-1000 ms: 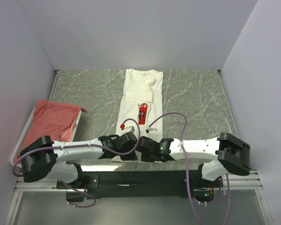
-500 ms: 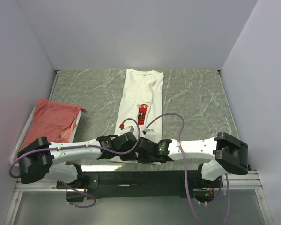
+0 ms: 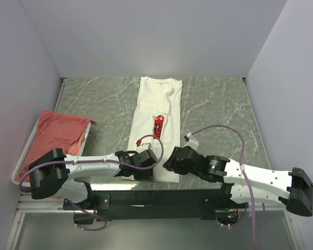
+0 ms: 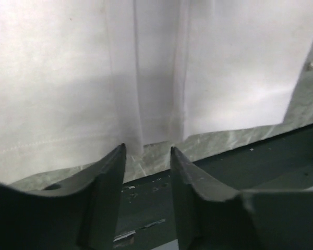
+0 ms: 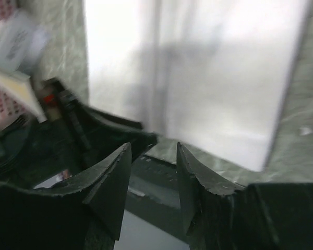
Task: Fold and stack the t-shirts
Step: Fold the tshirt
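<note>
I need to close my right gripper on the near hem corner [image 3: 179,180] [image 5: 260,167] of the white t-shirt, on the side away from the basket.
A white t-shirt [image 3: 155,112] lies folded into a long strip down the middle of the table, a bit of its red print [image 3: 158,126] showing. Salmon-red t-shirts [image 3: 55,134] fill the basket at left. My left gripper [image 3: 146,165] stands open at the strip's near hem [image 4: 68,143], nothing between its fingers [image 4: 107,172]. My right gripper [image 3: 171,162] is open too, over the hem just left of its near right corner [image 5: 250,151], and holds nothing.
The white wire basket [image 3: 22,156] sits at the table's left edge. The black mounting rail [image 3: 156,198] runs along the near edge right under both grippers. Grey walls close in the back and sides. Marbled tabletop [image 3: 219,114] lies bare to the right of the shirt.
Both grippers have opened and let go of the white t-shirt's near hem. The right arm has swung out to the right and back; the left has shifted slightly right.
</note>
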You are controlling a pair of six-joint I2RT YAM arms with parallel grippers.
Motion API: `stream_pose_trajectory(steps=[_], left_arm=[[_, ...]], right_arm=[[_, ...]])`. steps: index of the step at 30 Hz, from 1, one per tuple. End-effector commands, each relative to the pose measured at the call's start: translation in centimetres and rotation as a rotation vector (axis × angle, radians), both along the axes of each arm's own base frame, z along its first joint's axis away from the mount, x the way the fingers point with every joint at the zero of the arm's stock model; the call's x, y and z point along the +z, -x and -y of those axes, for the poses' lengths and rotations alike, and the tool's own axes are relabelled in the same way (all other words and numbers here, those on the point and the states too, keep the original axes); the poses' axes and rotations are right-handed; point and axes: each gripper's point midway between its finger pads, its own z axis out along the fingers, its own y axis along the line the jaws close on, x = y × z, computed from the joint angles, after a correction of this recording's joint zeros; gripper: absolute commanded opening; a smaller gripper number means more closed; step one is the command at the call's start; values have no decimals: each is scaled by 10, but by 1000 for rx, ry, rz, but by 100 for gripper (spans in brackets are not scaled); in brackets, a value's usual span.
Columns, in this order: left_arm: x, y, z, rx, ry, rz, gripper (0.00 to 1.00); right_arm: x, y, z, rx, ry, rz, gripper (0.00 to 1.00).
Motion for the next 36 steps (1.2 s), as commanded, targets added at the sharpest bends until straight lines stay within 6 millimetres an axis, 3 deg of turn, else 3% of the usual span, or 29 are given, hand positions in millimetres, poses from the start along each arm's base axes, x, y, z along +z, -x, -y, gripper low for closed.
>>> stream_pose_trajectory(steps=[1,8,17,28,36], left_arm=[[7,-8,5,1,-25,46,47],[9,-11,10,-16,-51,69,50],[-4,-8,3,-19,-120,76,33],[-1,-6,7,-33,-121,90,1],[19,0,19,-60,-48,103,1]], right_arm=[[-15,-9,26,-88,14,-12,47],[-30,-7,37,-95,10,-41,47],[-42,-3,33,-74,-1,-64,47],[-46,0,31,-59,-2,-75,46],[-57,2,40,-78,40,-91,46]])
